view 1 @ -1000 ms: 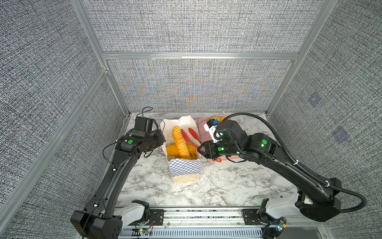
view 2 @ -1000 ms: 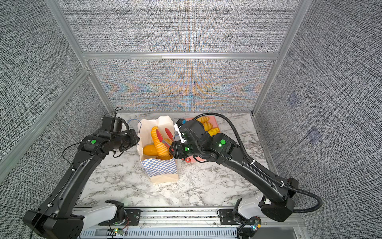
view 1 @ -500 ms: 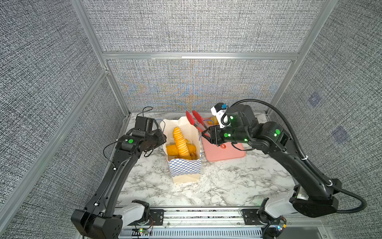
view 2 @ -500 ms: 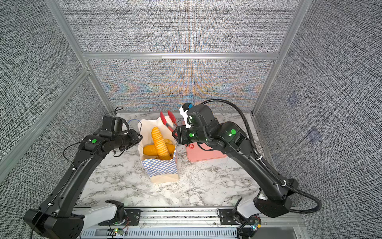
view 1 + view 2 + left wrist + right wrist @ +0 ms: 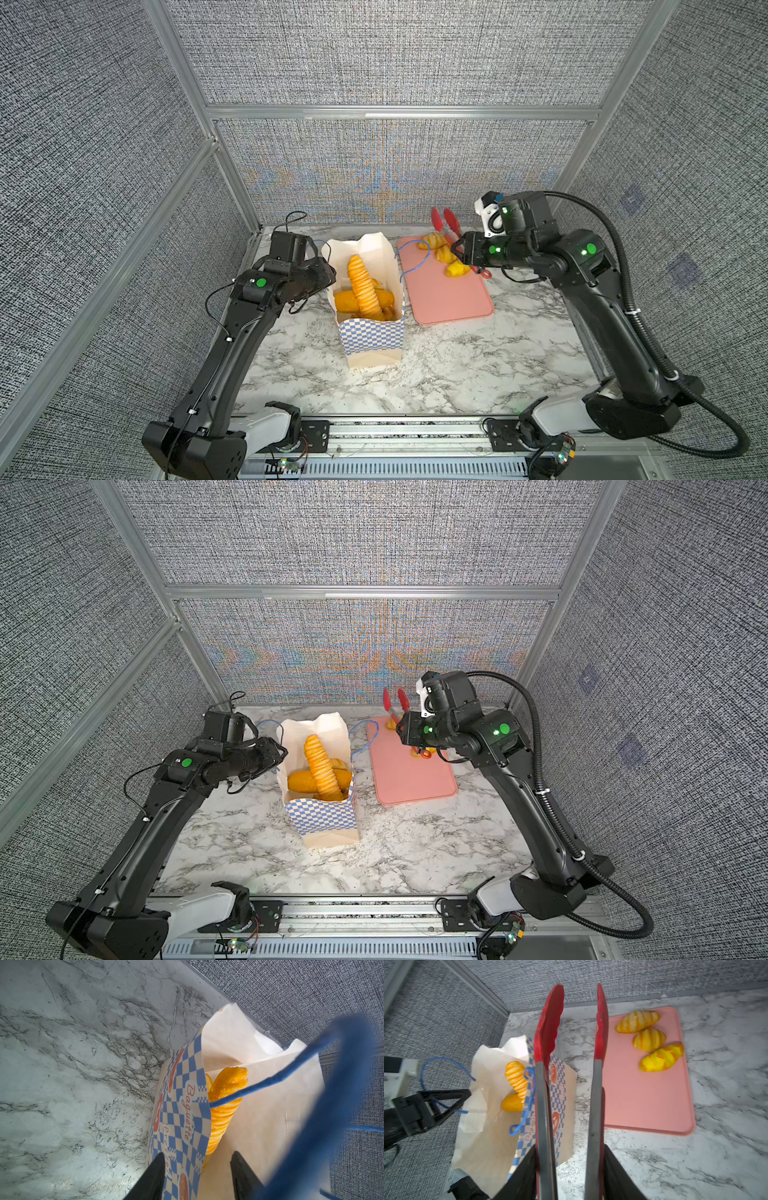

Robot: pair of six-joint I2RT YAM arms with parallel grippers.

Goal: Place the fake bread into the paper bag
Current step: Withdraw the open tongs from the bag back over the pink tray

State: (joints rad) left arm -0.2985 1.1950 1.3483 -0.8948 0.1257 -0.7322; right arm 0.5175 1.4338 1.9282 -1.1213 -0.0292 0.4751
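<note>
The paper bag's loose edge is between my left gripper's open fingers; it should close on that edge (image 5: 196, 1174) before the tongs bring a roll over.
The paper bag (image 5: 370, 340) (image 5: 324, 816) stands upright and open at mid-table. Inside it, fake bread: a ridged baguette (image 5: 363, 291) (image 5: 224, 1109) leaning over an oval loaf (image 5: 345, 301). Three small striped rolls (image 5: 637, 1022) (image 5: 649, 1040) (image 5: 661, 1057) lie at the far end of the pink tray (image 5: 449, 299). My right gripper (image 5: 461, 253) (image 5: 569, 1147) is shut on red tongs (image 5: 550, 1022), whose tips are apart and empty, above the far part of the tray. My left gripper (image 5: 330, 274) (image 5: 197, 1159) is open at the bag's left wall, the bag's edge between its fingers.
The bag's blue cord handles (image 5: 415, 266) (image 5: 270, 1080) hang loose on both sides, one looping close to my left wrist camera. Grey fabric walls and aluminium posts close in the back and sides. The marble tabletop (image 5: 457, 365) lies in front of the bag and tray.
My right arm has drawn the tongs out of the bag's mouth and swung them right, over the tray's far end. My left gripper's jaws have opened.
</note>
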